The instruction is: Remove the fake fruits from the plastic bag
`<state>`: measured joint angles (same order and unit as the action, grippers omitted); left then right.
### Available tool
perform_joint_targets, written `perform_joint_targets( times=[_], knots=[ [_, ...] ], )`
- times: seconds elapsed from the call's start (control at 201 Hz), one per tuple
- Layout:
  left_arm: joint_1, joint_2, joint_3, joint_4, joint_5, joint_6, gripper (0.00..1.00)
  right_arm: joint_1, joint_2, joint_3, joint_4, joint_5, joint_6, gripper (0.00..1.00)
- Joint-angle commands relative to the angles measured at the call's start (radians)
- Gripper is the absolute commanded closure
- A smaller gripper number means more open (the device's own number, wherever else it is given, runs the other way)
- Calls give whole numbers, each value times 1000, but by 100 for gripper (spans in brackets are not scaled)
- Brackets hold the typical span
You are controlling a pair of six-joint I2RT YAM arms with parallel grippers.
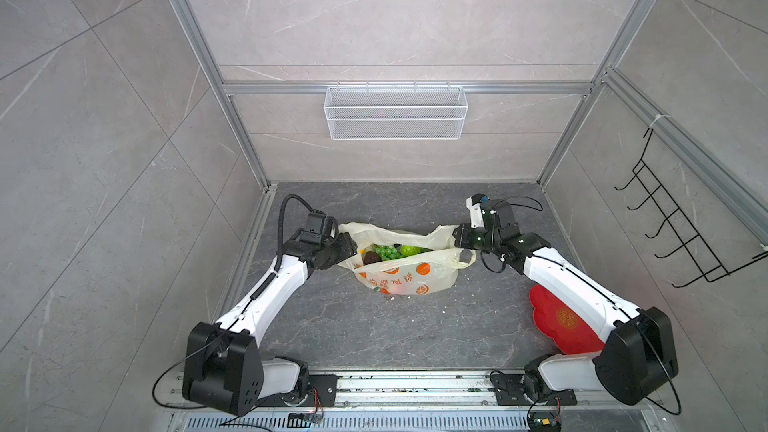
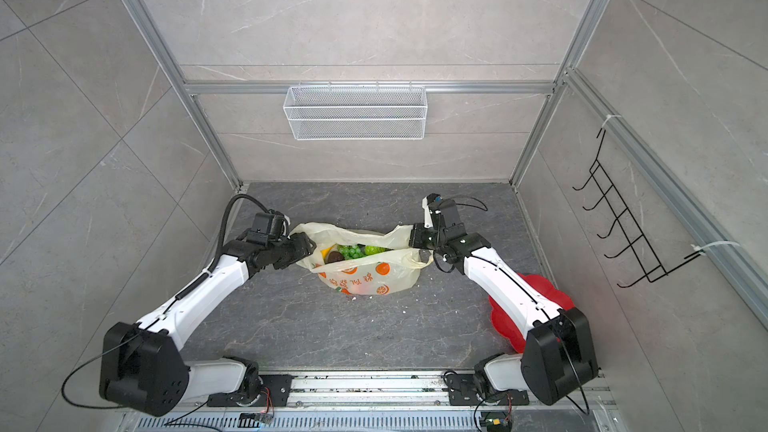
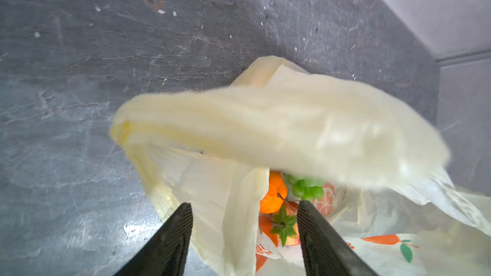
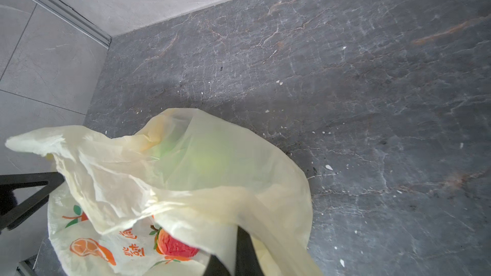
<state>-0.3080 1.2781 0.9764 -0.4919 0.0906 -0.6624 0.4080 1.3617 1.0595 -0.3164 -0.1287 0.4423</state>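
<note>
Next, my right gripper releases the film of the bag's handle, now held at the bag's end, over the bare table [image 1: 461,215] just behind the plate-side end of the bag.
The plastic bag [image 1: 411,276] [image 2: 374,280] lies mid-table, mouth pulled wide. Inside it show fake fruits: a green grape bunch [image 1: 384,251] [image 3: 308,188], a bumpy green ball [image 1: 409,250], a dark avocado [image 1: 371,258], an orange [image 3: 273,195] and a red-orange fruit with a green calyx [image 3: 284,225]. My left gripper [image 1: 351,245] [image 3: 244,204] stands open at the bag's left rim, with loose film hanging between its fingers. At the bag's right end, my right gripper [image 1: 457,236] [image 4: 239,234] is shut on the bag's handle film.
A red flower-shaped plate [image 1: 557,322] lies at the front right, partly under my right arm. A white wire basket [image 1: 395,112] hangs on the back wall. A black hook rack [image 1: 681,222] hangs on the right wall.
</note>
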Motion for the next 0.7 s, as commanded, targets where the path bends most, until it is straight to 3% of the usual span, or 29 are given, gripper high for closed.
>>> perform_joint_targets(
  times=[0.0, 0.324, 0.448, 0.577, 0.697],
  knots=[
    [-47, -40, 5, -88, -95, -87, 25, 51, -44, -36, 4, 49, -47, 100],
    [-92, 125, 40, -71, -122, -108, 25, 113, -139, -117, 52, 110, -51, 100],
    [-92, 156, 2, 17, -96, -98, 45, 115, -167, -138, 66, 95, -41, 100],
    [-82, 113, -83, 137, -62, -106, 73, 74, -184, -161, 35, 181, 19, 100],
    [-77, 50, -197, 275, -38, -91, 91, -84, -163, -213, 118, -25, 113, 100]
  ],
)
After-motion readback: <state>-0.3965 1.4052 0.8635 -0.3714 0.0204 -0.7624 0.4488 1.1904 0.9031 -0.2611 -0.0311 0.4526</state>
